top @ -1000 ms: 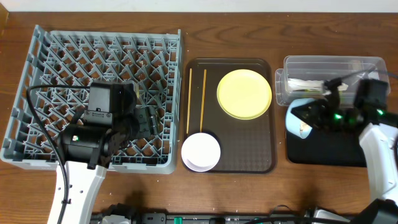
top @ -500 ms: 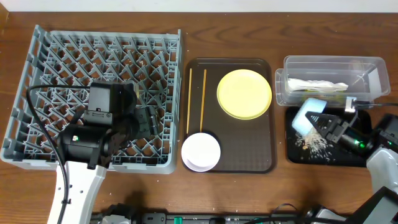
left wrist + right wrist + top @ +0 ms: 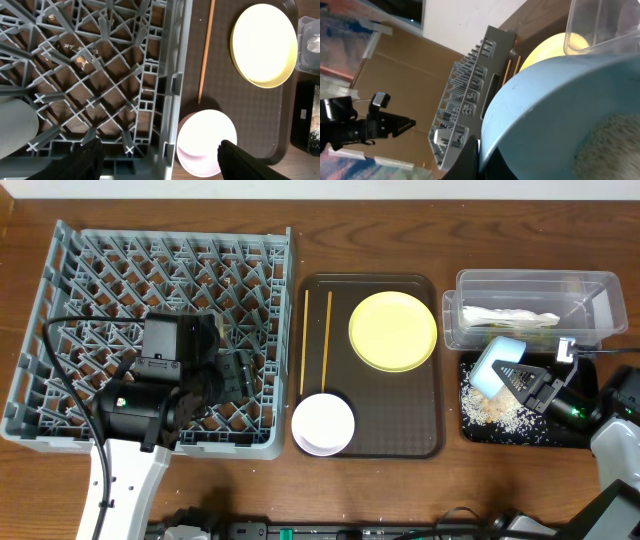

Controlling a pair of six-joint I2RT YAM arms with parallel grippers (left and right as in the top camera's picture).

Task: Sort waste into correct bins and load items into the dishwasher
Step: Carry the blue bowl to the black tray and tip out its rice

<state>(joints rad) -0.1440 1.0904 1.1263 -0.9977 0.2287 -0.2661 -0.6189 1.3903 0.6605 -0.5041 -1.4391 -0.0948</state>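
Observation:
Next, my right gripper releases the light blue bowl on the brown serving tray [image 3: 392,404], between the pinkish-white bowl and the edge of the tray.
My right gripper [image 3: 520,378] is shut on the rim of the light blue bowl [image 3: 494,364] and holds it tipped on edge over the black tray [image 3: 578,437]. Pale rice crumbs [image 3: 495,410] lie scattered on that tray, and some cling inside the bowl [image 3: 615,145]. The clear tub [image 3: 580,285] behind holds the white tissue [image 3: 505,316] and the wrapper. The yellow plate [image 3: 393,330], the two chopsticks [image 3: 316,340] and the pinkish-white bowl [image 3: 323,423] lie on the brown serving tray [image 3: 420,435]. My left gripper [image 3: 160,157] is open over the grey dish rack's [image 3: 90,290] right edge.
The rack's wall [image 3: 172,100] runs between my left fingers, with the pinkish-white bowl [image 3: 205,142] just right of it and the plate [image 3: 262,45] beyond. The table's back edge lies behind the rack and the tub.
My right gripper swung the blue bowl out from the tub's front and tipped it over the black tray. Crumbs have spilled onto the tray and spread. The left arm has not moved.

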